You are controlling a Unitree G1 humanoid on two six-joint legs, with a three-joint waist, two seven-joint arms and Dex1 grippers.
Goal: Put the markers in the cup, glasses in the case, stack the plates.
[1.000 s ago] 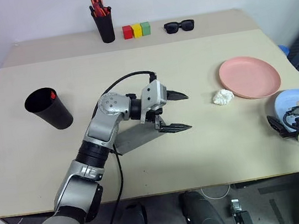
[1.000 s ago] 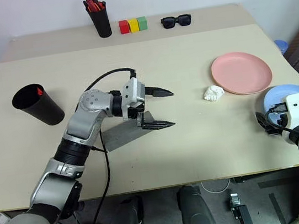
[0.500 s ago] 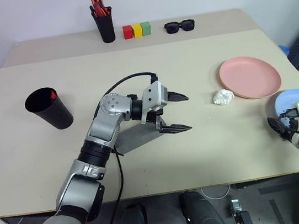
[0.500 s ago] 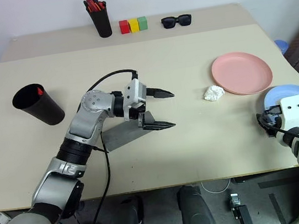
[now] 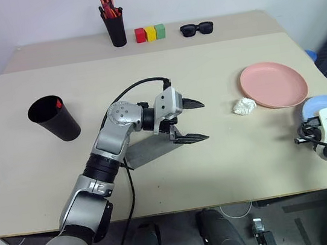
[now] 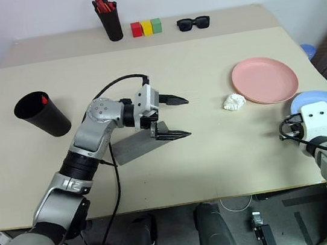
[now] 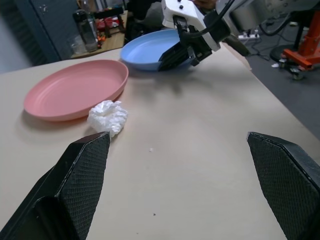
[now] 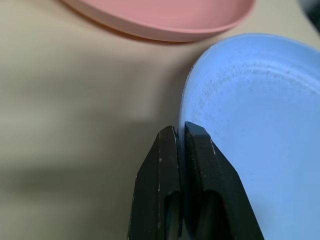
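Next, my right gripper sets the light blue plate onto the salmon pink plate [image 5: 274, 83].
My right gripper [image 8: 180, 131] is shut on the near-left rim of the light blue plate [image 8: 260, 100], which lies at the table's right edge. The salmon pink plate [image 5: 273, 84] sits just beyond it, apart from it. Over the middle of the table my left gripper [image 5: 196, 119] hangs open and holds nothing, pointing towards the plates. The grey case [image 5: 149, 152] lies flat under it. The black cup [image 5: 53, 118] stands at the left, and a marker's red tip [image 5: 58, 103] shows inside it. The glasses are at the back of the table.
A crumpled white tissue [image 5: 243, 106] lies left of the pink plate. Along the back stand a slim black pen holder [image 5: 114, 26] with red-tipped pens, three coloured blocks [image 5: 150, 33] and black sunglasses [image 5: 196, 29]. The blue plate overhangs the table's right edge.
My right gripper has gone from open to shut on the blue plate's rim. The left arm has stayed where it was.
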